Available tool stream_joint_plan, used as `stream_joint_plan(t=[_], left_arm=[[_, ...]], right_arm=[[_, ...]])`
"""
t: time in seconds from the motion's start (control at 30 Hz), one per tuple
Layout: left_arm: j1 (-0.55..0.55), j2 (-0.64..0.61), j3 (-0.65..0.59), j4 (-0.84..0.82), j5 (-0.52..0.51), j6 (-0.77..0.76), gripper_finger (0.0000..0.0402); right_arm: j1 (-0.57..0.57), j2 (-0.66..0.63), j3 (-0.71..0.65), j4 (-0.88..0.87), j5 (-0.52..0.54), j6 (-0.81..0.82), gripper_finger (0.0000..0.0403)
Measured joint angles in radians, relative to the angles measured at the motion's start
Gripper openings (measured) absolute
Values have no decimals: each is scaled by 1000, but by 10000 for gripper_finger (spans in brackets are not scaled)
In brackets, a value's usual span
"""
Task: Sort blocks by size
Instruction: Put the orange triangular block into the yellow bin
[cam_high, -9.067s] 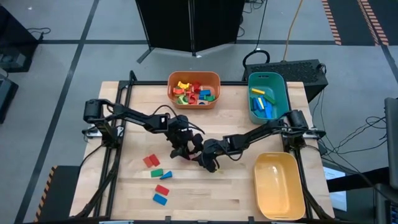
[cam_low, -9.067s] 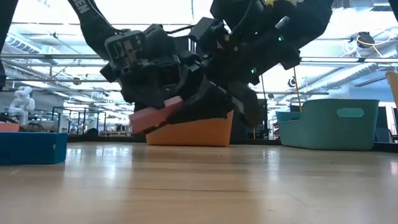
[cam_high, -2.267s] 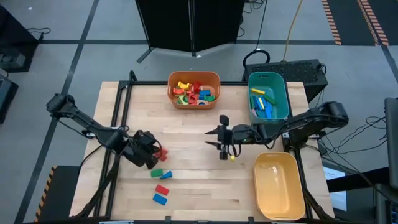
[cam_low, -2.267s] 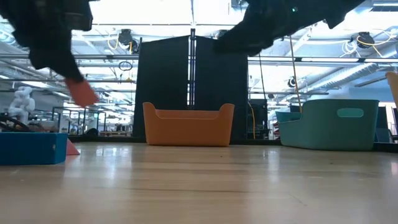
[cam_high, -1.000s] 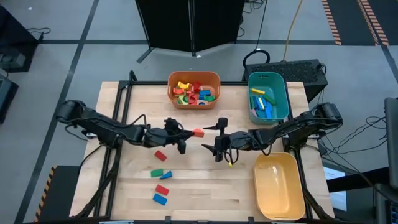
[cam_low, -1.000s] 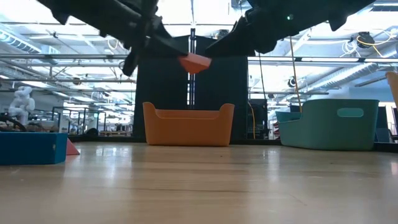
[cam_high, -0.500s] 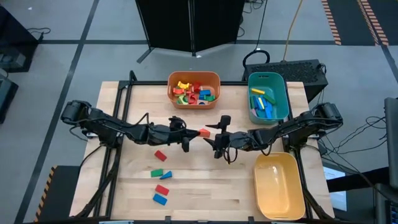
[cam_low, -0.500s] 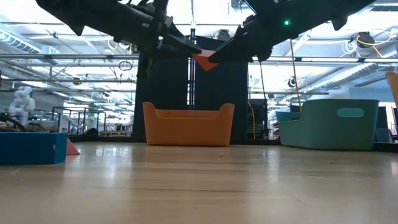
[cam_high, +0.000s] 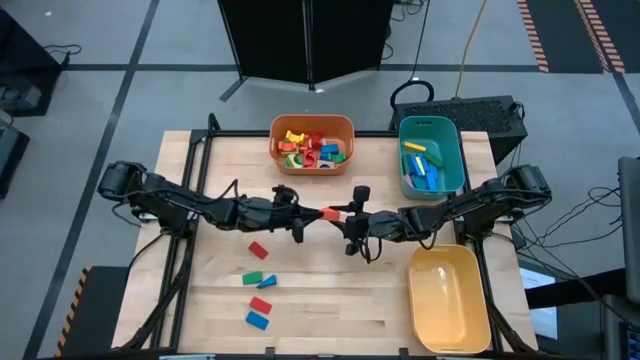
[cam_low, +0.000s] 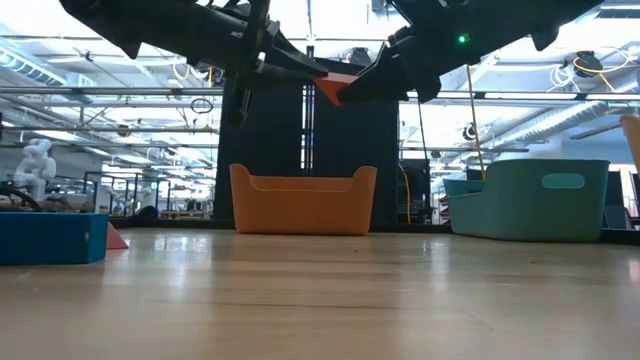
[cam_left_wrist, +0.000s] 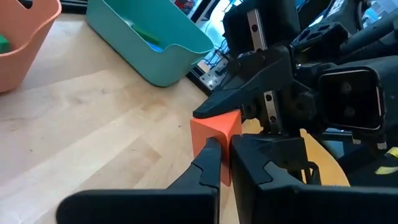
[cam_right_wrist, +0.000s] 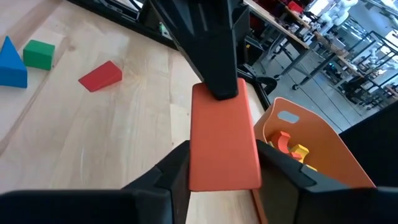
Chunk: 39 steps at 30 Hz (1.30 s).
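Note:
Next, my right gripper releases the orange-red block inside the empty yellow bin (cam_high: 429, 285), near its side facing the bare wood.
An orange-red block (cam_high: 329, 213) hangs in the air over the middle of the table, between my two grippers. My left gripper (cam_high: 314, 213) reaches in from the table's left and is shut on it. From the right, my right gripper (cam_high: 343, 215) has its fingers closed against the block's other end. In the low view the block (cam_low: 335, 88) shows high above the tabletop. Several more blocks lie on the near left of the table, among them a red one (cam_high: 259, 250), a green one (cam_high: 252, 279) and a blue one (cam_high: 258, 320). My left gripper pinches the block's left end (cam_left_wrist: 214, 146) between its two fingers (cam_left_wrist: 208, 163), coming in about level from the table's left. The block is lifted clear of the table. My right gripper has the block's right end (cam_right_wrist: 224, 158) between its two fingers (cam_right_wrist: 177, 171), one on each long side. It comes in about level from the table's right, along the block.
At the far edge stands an orange bin (cam_high: 345, 160) with several blocks in it. A teal bin (cam_high: 455, 160) with blocks is at the far right, and a yellow bin (cam_high: 448, 298) is at the near right. The tabletop below the grippers is bare wood.
My left gripper has carried the block toward the table's right, into the right gripper's fingers, and has tipped up from pointing steeply down to about level. My right gripper has risen and moved toward the table's far edge, and its fingers now have the block between them.

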Motion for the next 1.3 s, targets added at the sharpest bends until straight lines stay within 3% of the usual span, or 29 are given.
stream_joint_plan(t=[0.23, 0.43, 0.6, 0.83, 1.1, 1.3], left_arm=[[3, 0, 0, -7, 38, 125, 30], [31, -54, 0, -43, 174, 199, 117], [42, -138, 0, -187, 242, 260, 175], [8, -254, 0, -446, 257, 335, 182], [-48, -284, 0, -685, 256, 344, 183], [-70, -274, 0, -739, 246, 344, 183]], right_arm=[[1, -3, 0, -19, -11, 1, 118], [20, -59, 0, -122, -25, 18, 123], [43, -163, 1, -270, -21, 88, 122], [104, -335, 0, -572, -25, 242, 123], [196, -522, 0, -836, -241, 534, 124], [263, -568, 0, -1073, -341, 774, 124]])
